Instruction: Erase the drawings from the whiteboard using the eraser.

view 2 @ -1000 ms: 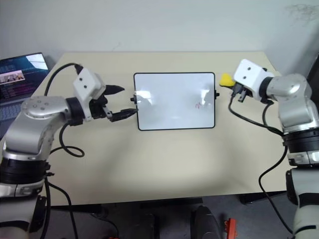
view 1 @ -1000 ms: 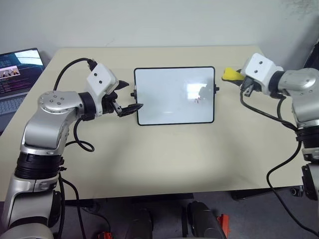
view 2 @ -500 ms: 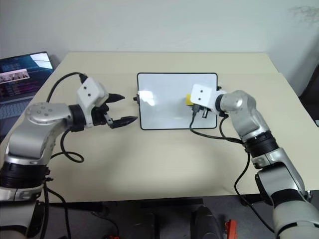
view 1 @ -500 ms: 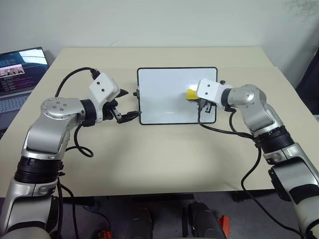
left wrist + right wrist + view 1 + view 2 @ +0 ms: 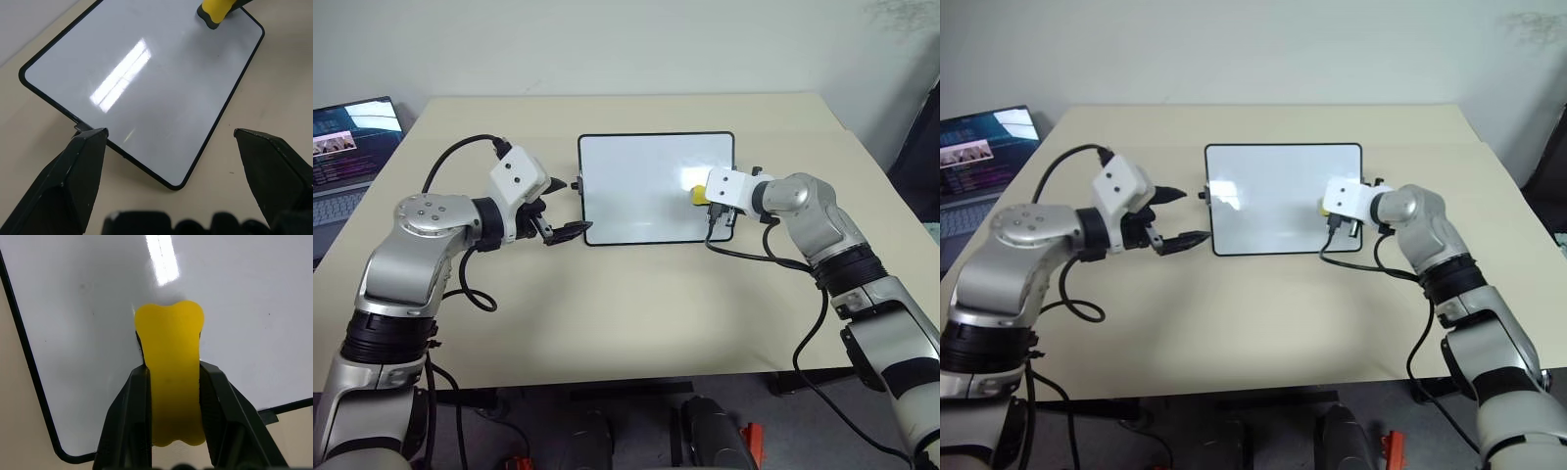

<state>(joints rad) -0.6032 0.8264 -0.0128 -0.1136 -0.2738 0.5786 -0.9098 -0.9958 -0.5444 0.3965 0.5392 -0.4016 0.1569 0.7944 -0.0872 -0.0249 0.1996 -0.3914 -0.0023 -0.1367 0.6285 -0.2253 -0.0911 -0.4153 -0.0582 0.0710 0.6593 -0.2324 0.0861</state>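
Next, I let go of the yellow eraser with my right gripper on the beige table (image 5: 850, 260) under that arm, well away from the whiteboard.
The whiteboard (image 5: 636, 186) lies flat in the middle of the table, glossy white with a thin black frame. The yellow eraser (image 5: 700, 195) rests on the board near its right edge. My right gripper (image 5: 172, 372) is shut on the eraser (image 5: 171, 333), one black finger on each long side. The eraser's dark base (image 5: 211, 22) meets the board surface. My left gripper (image 5: 573, 206) is open beside the board's left edge, its fingertips (image 5: 93, 139) spread over the near left corner and holding nothing. The drawings are hidden; the bare board shows only a glare patch (image 5: 120, 73).
An open laptop (image 5: 342, 137) with a lit screen sits at the table's far left corner. Black cables hang from both wrists onto the beige table (image 5: 636, 304). Small black knobs (image 5: 576, 184) stick out at the board's short sides.
My right arm swung in from beyond the board's right edge and came down, bringing the eraser onto the board's right part. The left gripper has stayed by the left edge.
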